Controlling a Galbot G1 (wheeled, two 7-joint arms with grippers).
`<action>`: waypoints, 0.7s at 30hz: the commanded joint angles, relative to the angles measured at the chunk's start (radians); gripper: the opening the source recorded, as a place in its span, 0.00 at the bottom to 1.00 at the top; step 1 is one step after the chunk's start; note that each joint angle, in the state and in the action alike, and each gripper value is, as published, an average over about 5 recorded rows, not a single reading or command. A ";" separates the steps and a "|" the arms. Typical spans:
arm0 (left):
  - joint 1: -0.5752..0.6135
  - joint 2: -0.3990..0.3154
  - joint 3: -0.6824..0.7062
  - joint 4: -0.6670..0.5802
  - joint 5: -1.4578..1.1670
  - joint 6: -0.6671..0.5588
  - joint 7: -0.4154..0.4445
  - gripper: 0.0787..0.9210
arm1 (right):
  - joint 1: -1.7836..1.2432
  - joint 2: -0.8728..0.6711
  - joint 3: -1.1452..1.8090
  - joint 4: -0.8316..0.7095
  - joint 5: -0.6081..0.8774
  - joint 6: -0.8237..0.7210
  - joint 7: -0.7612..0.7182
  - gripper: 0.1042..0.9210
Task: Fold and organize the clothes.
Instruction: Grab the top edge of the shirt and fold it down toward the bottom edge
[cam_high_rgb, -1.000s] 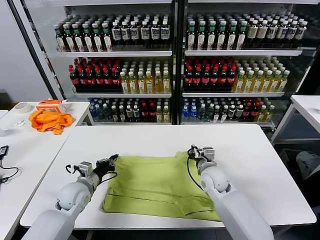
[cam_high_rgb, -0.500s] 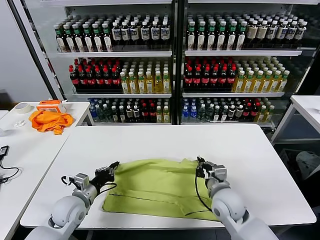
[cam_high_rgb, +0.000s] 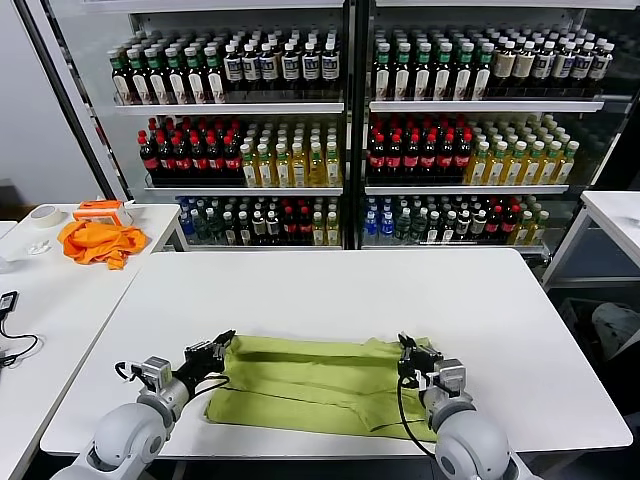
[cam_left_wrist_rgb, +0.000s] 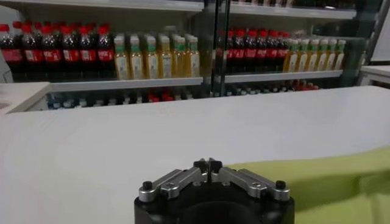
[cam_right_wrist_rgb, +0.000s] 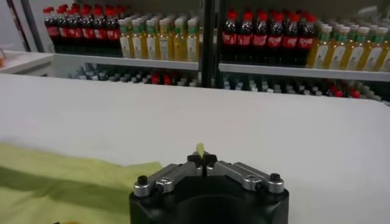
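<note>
I should let go of the lime-green T-shirt's edge with my right gripper on the folded part of the T-shirt, just nearer than its far corner (cam_high_rgb: 411, 366).
The lime-green T-shirt (cam_high_rgb: 310, 385) lies as a doubled band across the near part of the white table (cam_high_rgb: 330, 285). My left gripper (cam_high_rgb: 226, 343) is at the band's far left corner, shut on the fabric edge. In the left wrist view the left gripper (cam_left_wrist_rgb: 208, 163) has its tips pressed together and the T-shirt (cam_left_wrist_rgb: 329, 176) begins just beside them. My right gripper (cam_high_rgb: 407, 350) is at the far right corner. In the right wrist view the right gripper (cam_right_wrist_rgb: 202, 159) is shut with a green sliver sticking up between its tips, and the T-shirt (cam_right_wrist_rgb: 61, 176) spreads off to one side.
An orange garment (cam_high_rgb: 97, 241) and a tape roll (cam_high_rgb: 43, 215) lie on a side table at the left. Shelves of bottles (cam_high_rgb: 340, 130) stand behind the table. Another table's corner (cam_high_rgb: 615, 215) shows at the right. Bare tabletop stretches beyond the shirt.
Both grippers have drawn back toward the table's near edge, carrying the shirt's far edge with them. The shirt has gone from a broad sheet to a narrow folded band.
</note>
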 joint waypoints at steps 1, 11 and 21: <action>0.062 0.003 -0.011 -0.019 0.024 -0.012 0.003 0.01 | -0.060 0.000 0.009 0.022 -0.049 0.006 -0.008 0.01; 0.080 -0.001 -0.008 -0.016 0.040 -0.026 0.009 0.01 | -0.073 0.002 0.016 0.015 -0.069 0.018 -0.017 0.01; 0.075 -0.007 -0.002 -0.010 0.073 -0.007 -0.003 0.01 | -0.089 0.004 0.016 0.008 -0.080 0.010 -0.031 0.01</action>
